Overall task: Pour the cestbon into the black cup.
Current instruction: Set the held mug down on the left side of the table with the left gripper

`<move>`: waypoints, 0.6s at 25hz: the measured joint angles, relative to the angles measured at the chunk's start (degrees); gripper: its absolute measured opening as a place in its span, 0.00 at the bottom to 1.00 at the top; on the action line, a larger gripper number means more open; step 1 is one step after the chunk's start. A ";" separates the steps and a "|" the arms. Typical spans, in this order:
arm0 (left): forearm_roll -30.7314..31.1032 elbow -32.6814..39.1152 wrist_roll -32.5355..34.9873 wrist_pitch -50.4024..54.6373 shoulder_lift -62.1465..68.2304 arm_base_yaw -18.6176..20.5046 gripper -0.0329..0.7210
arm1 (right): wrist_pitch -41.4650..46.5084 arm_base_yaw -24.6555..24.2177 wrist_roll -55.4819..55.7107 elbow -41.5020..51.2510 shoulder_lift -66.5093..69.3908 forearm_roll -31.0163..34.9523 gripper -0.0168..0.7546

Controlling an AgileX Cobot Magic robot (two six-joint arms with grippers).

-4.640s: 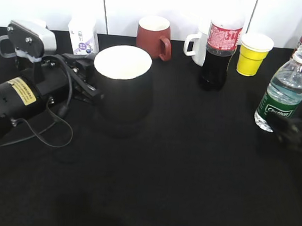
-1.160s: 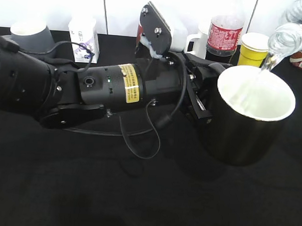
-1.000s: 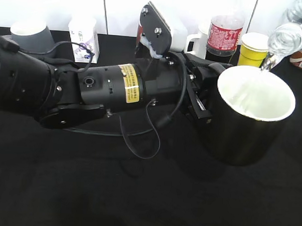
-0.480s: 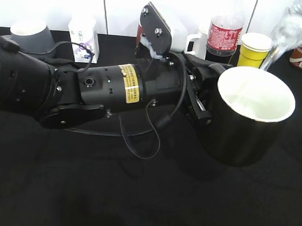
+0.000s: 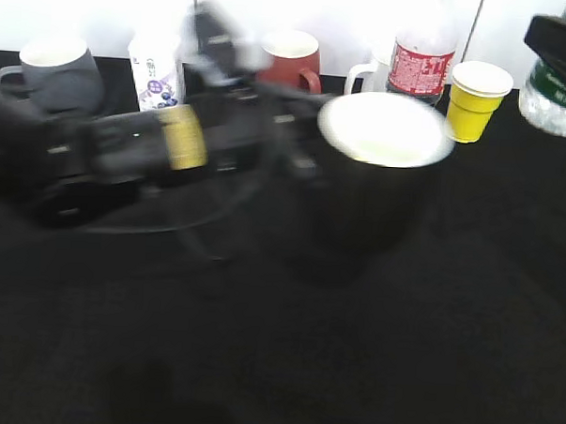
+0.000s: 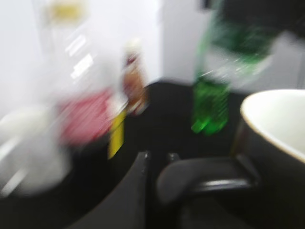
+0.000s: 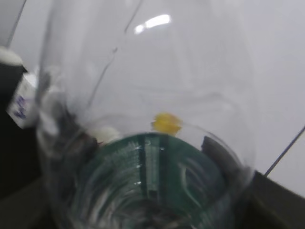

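I need to set the black cup, which hangs above the table's centre, down with my left gripper on the table (image 5: 174, 185), in front of the small carton.
The black cup (image 5: 383, 183), white inside, hangs above the table at centre. My left gripper (image 5: 299, 156), blurred, is shut on its loop handle. In the left wrist view the cup (image 6: 276, 143) is at the right, and its handle sits against my left gripper's fingers (image 6: 157, 160). My right gripper (image 5: 558, 41) holds the cestbon (image 5: 554, 100) at the top right edge, apart from the cup. The cestbon also shows in the left wrist view (image 6: 214, 95) as a green blur. In the right wrist view the cestbon (image 7: 152, 171) fills the frame between my right gripper's fingers (image 7: 143, 191).
Along the back wall stand a grey mug (image 5: 54, 71), a small carton (image 5: 153, 70), a red-brown mug (image 5: 290, 57), a white mug (image 5: 369, 80), a cola bottle (image 5: 421, 58) and a yellow paper cup (image 5: 478, 98). The table is black.
The water stream from the cestbon has stopped and the bottle has lifted away to the upper right. My left arm has swung left, carrying the black cup toward the table's centre.
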 joint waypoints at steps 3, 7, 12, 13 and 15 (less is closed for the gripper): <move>-0.56 8.56 0.17 -8.41 -1.52 8.43 0.12 | 1.31 0.00 2.63 0.00 0.00 0.00 0.66; -10.68 17.46 8.80 -12.09 -1.59 16.79 0.12 | 1.53 0.00 2.80 0.00 0.00 0.00 0.66; -28.01 17.69 18.03 -15.85 2.19 19.01 0.12 | 1.53 0.00 2.80 0.00 0.00 0.00 0.66; -29.48 16.77 18.29 -15.45 5.30 19.07 0.12 | 1.53 0.00 2.80 0.00 0.00 0.00 0.66; -29.73 13.29 18.45 -15.13 9.95 19.07 0.12 | 1.59 0.00 2.84 0.00 0.00 0.00 0.66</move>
